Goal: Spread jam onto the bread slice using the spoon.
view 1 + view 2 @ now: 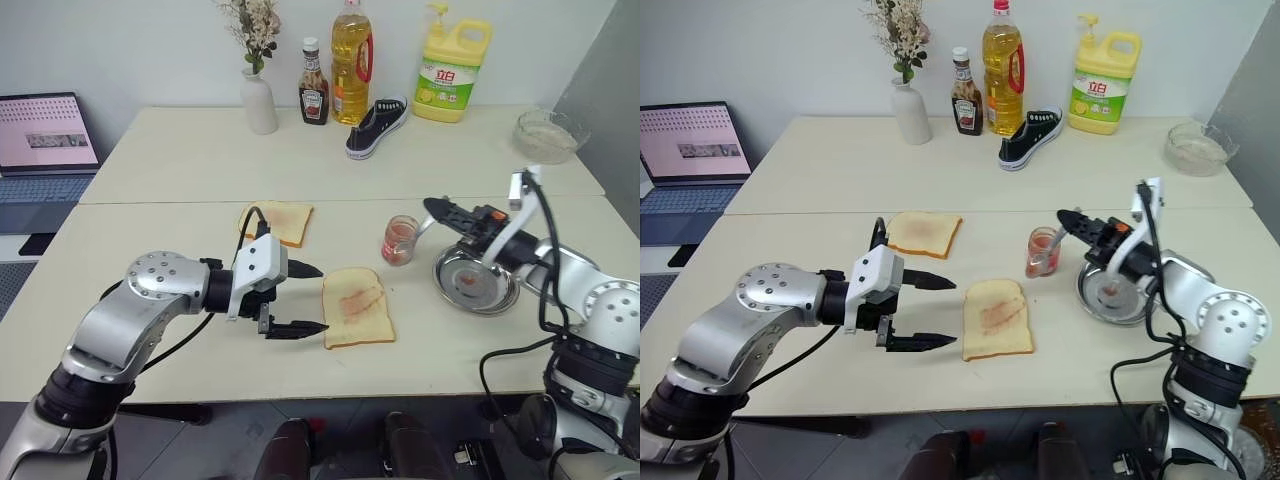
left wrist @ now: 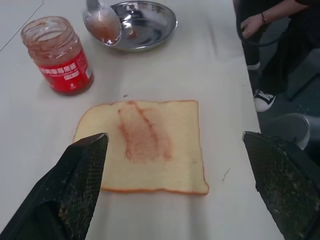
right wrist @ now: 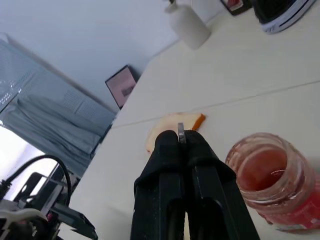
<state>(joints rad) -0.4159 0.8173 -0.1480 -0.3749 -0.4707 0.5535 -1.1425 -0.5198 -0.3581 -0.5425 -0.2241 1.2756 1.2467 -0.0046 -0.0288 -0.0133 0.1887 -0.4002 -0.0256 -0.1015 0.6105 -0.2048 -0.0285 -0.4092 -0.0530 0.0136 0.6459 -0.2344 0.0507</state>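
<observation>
My right gripper will put the spoon down in the round steel dish [image 1: 489,277], with the spoon's handle over the dish's rim away from the jar.
The bread slice [image 1: 357,306] lies flat at the table's middle front with a thin red smear across its face. My left gripper [image 1: 319,298] is open just left of it, one finger on either side of the slice's left edge and above the table. The jam [image 1: 400,240] jar stands open behind the slice to the right. My right gripper [image 1: 432,208] hovers by the jar, shut on the spoon [image 2: 102,22]. The spoon's bowl carries a red film and hangs between the jar and the steel dish.
A round steel dish [image 1: 475,282] sits right of the jar, under my right arm. A toasted slice [image 1: 278,221] lies behind my left gripper. Along the back stand a vase [image 1: 258,100], ketchup bottle [image 1: 313,95], oil bottle [image 1: 352,62], shoe [image 1: 377,127], detergent jug [image 1: 453,72] and glass bowl [image 1: 548,135]. A person's hand [image 2: 255,25] is nearby.
</observation>
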